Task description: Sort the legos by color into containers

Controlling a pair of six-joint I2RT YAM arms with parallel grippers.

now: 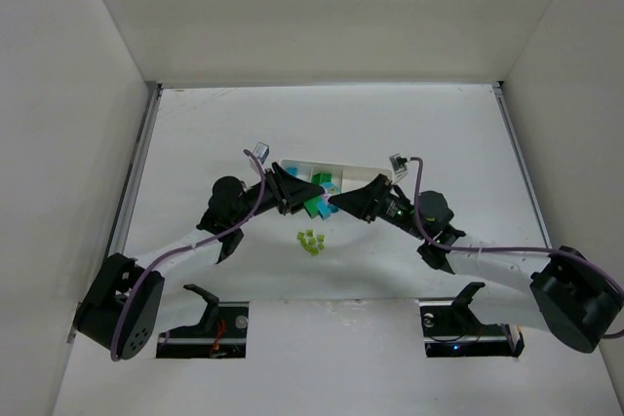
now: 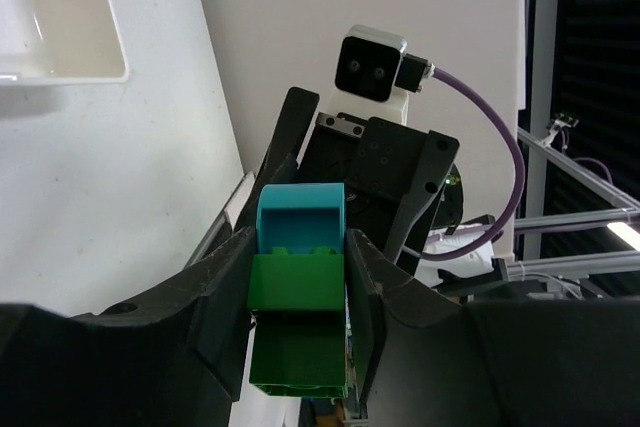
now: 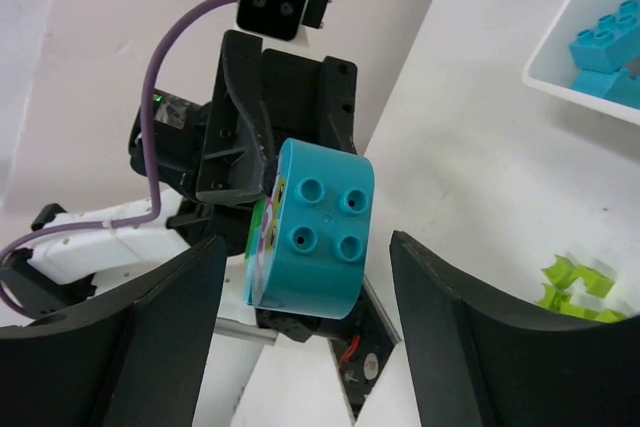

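The cyan-blue brick sits joined to the dark green bricks, so the robot's right gripper will hold it while the left gripper opens and takes hold again of the dark green end [image 2: 298, 357].
My left gripper [image 1: 298, 198] is shut on a stack of legos: two dark green bricks [image 2: 297, 292] with a cyan-blue brick [image 2: 300, 215] on their far end. It holds the stack [image 1: 316, 207] above the table, just in front of the white tray [image 1: 363, 171]. My right gripper [image 1: 340, 202] faces it, open. In the right wrist view its fingers [image 3: 170, 307] stand on either side of the stack's cyan-blue end [image 3: 312, 237] without touching it. Cyan-blue bricks [image 3: 605, 47] lie in one tray compartment. Pale yellow-green bricks [image 1: 311, 242] lie loose on the table.
The tray's corner [image 2: 70, 72] shows at the upper left of the left wrist view. White walls enclose the table on three sides. The yellow-green bricks [image 3: 575, 287] lie below and left of my right gripper.
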